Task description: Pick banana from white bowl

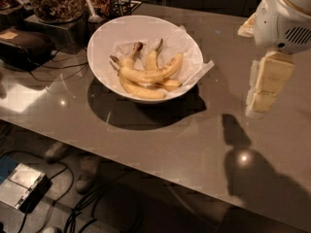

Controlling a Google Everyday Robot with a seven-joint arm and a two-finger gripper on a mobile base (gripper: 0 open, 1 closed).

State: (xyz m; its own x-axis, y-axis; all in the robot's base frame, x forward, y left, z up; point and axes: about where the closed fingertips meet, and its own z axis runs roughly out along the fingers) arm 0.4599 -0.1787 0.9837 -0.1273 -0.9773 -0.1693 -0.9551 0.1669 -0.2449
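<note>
Next, my gripper closes on the middle of the longest banana (158,75), the curved one that I see lying on top in the white bowl.
The white bowl (104,40), lined with crinkled white paper, stands on the grey table at the upper left of the camera view. Several yellow bananas lie in it. The longest banana (150,74) lies on top, curved, with its dark stem to the left and its rounded tip up to the right. My gripper (263,93) hangs from the white arm at the right edge. It points down above the table, well to the right of the bowl, apart from it and empty.
A glass jar of brown snacks (56,1), a utensil holder (116,4) and a black device (24,45) stand behind and left of the bowl. The table's front edge runs diagonally. Cables and a grey box (22,191) lie on the floor below.
</note>
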